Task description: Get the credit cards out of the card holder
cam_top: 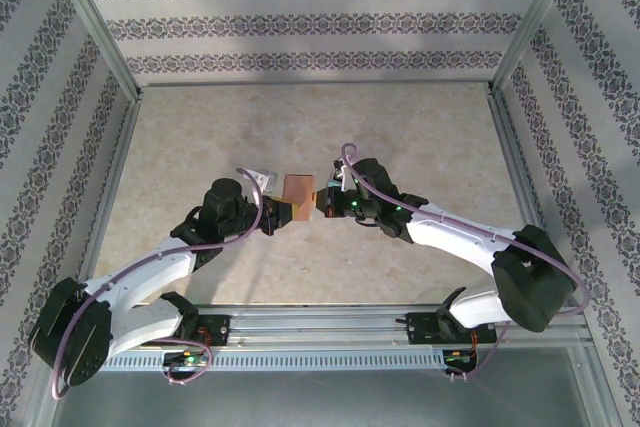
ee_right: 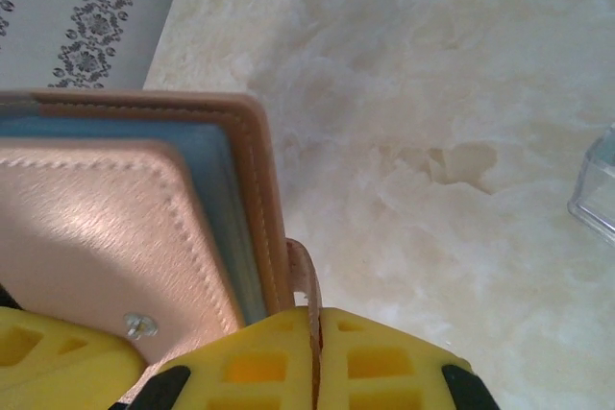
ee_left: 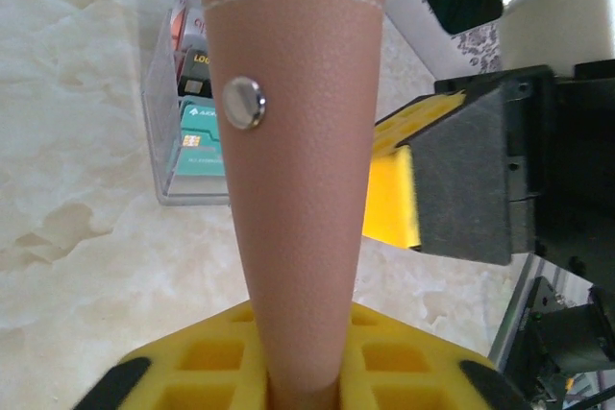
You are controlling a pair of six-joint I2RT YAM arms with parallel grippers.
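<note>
Both covers of the card holder are pinched together in my left gripper, so it should open and take only the strap's cover [ee_right: 254, 175] to free the pages.
The card holder [cam_top: 298, 190], a reddish-brown leather wallet, is held up between both arms above the middle of the table. My left gripper [ee_left: 306, 352] is shut on its lower edge, and its leather flap with a metal snap [ee_left: 244, 104] rises straight out of the yellow pads. My right gripper [ee_right: 314, 333] is shut on a thin leather strap [ee_right: 304, 271] at the wallet's edge. In the right wrist view the card holder [ee_right: 144, 218] shows grey-blue inner panels. Credit cards [ee_left: 200, 136], teal, dark and red, lie in a clear tray behind the wallet.
The clear plastic tray [cam_top: 262, 179] sits on the marble tabletop just behind and right of the wallet; one corner of a clear plastic thing [ee_right: 598, 189] shows in the right wrist view. Metal frame rails and patterned walls surround the table [cam_top: 420, 137].
</note>
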